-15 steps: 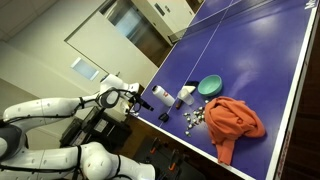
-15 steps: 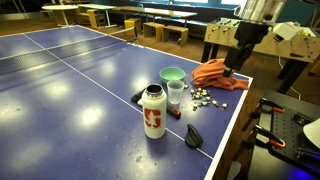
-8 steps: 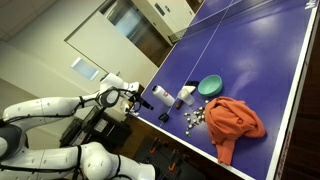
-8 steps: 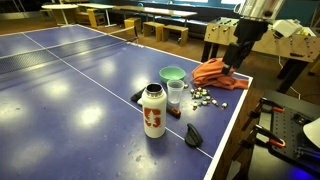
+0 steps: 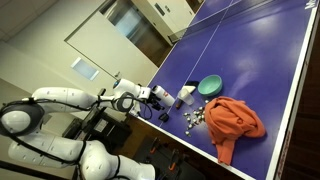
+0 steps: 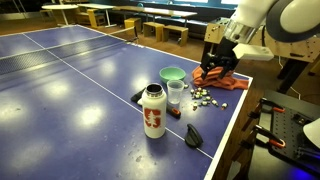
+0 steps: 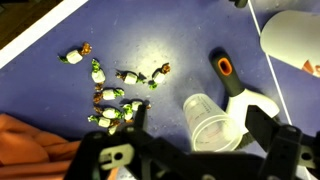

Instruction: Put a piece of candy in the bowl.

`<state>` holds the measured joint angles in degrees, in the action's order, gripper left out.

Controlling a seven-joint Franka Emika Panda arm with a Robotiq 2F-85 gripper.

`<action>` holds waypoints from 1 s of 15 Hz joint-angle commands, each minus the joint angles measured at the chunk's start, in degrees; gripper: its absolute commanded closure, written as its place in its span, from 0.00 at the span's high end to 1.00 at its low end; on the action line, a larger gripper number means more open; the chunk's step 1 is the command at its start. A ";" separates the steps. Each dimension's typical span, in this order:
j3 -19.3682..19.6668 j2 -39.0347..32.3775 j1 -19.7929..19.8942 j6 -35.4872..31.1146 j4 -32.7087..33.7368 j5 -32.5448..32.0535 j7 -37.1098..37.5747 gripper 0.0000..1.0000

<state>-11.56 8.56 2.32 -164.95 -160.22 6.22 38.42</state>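
The wrapped candy (image 5: 187, 114) (image 7: 160, 74) lying nearest the black tool's orange patch, at the outer end of the candies, will be gripped by my gripper.
Several green-and-white wrapped candies (image 7: 112, 96) lie loose on the blue table, next to a clear plastic cup (image 7: 212, 122). They also show in both exterior views (image 5: 195, 120) (image 6: 205, 98). The green bowl (image 5: 210, 86) (image 6: 172, 75) stands beside the cup (image 6: 176, 93); it is out of the wrist view. My gripper (image 7: 200, 125) is open and empty, hovering above the cup and candies. In an exterior view it (image 6: 216, 66) hangs over the orange cloth's edge, and in the other (image 5: 152, 95) it is near the table's edge.
A white bottle (image 6: 153, 110) (image 7: 295, 40) stands near the cup. A black tool with an orange patch (image 7: 225, 72) (image 6: 138, 96) lies beside it. An orange cloth (image 6: 222, 74) (image 5: 235, 120) (image 7: 35, 140) is bunched by the candies. A small black item (image 6: 194, 135) lies near the table edge.
The arm has swung in over the table toward the candies and cup, and the gripper has come lower. The objects on the table have not moved.
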 commanded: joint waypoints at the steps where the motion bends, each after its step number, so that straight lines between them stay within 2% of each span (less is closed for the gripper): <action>1: -4.69 -8.14 11.53 -7.93 0.00 -13.52 15.86 1.00; 2: -3.45 -7.95 13.25 -6.31 0.04 -19.10 20.71 1.00; 3: -1.68 -7.88 13.34 -4.08 0.52 -23.88 25.48 1.00; 7: 0.83 -13.70 12.11 -0.51 4.39 -40.54 43.51 1.00; 11: 1.20 -20.85 9.27 -0.36 7.20 -48.17 52.88 1.00; 15: 2.04 -28.49 6.66 -2.64 10.63 -49.83 56.20 1.00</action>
<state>-10.69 -14.24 11.03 -167.02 -153.37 -41.87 91.53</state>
